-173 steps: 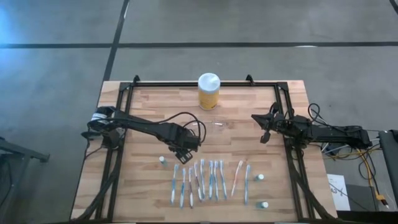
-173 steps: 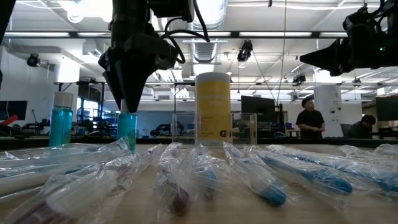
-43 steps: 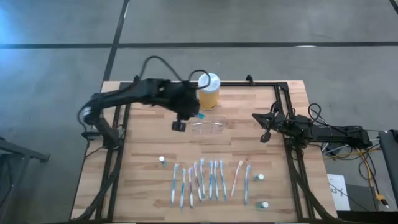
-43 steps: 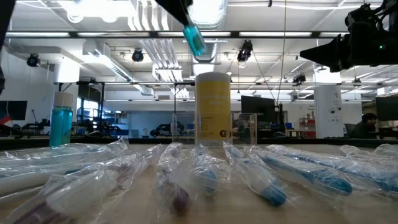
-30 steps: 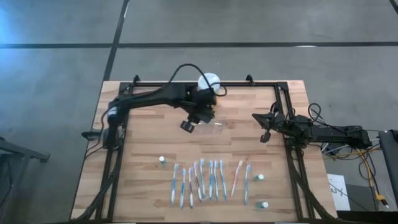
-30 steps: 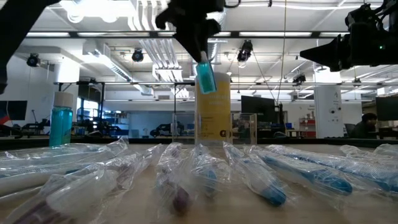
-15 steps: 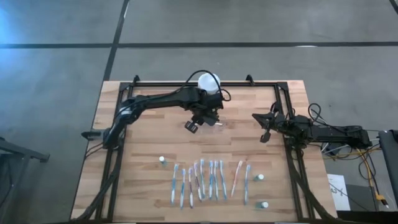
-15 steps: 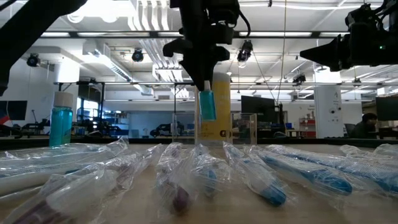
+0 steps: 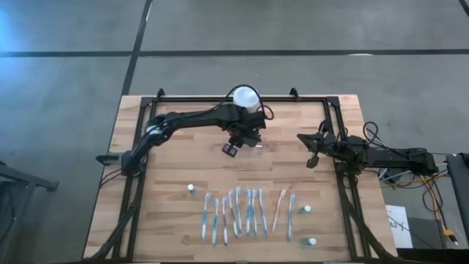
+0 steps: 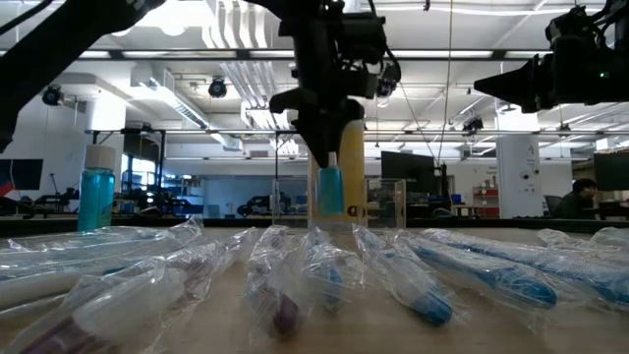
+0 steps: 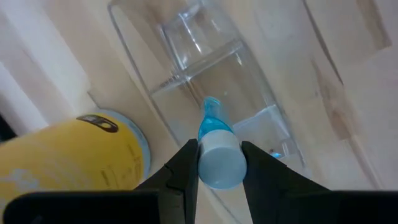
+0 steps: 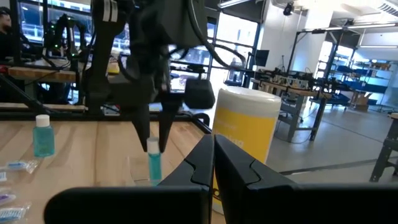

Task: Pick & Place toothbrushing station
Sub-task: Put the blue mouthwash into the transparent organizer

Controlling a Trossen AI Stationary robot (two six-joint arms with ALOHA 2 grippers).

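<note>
Next, I release the small blue bottle from my left gripper in the middle compartment of the clear plastic holder (image 9: 239, 146) (image 11: 213, 118).
The toothbrushing station (image 11: 211, 81) is a low clear plastic holder lying on the wooden table (image 9: 176, 169) beside the yellow jar (image 9: 245, 97). My left gripper (image 11: 219, 149) is shut on a small blue bottle (image 11: 210, 124) with a white cap, holding it upright just above the holder. In the low view that bottle (image 10: 330, 192) hangs under the left gripper (image 10: 329, 157) in front of the yellow jar (image 10: 356, 192). The right wrist view shows the same bottle (image 12: 153, 165) close to the tabletop. My right gripper (image 9: 311, 150) waits at the table's right side, shut and holding nothing.
A row of wrapped toothbrushes (image 9: 245, 213) lies across the front of the table. Small bottles stand at the row's left (image 9: 191, 188) and right (image 9: 306, 209), another near the front edge (image 9: 311, 240). A person (image 10: 488, 192) stands far behind the table.
The left arm has swung right with the blue bottle, from the table's left-middle to over the clear holder, and lowered it. The right arm has not moved.
</note>
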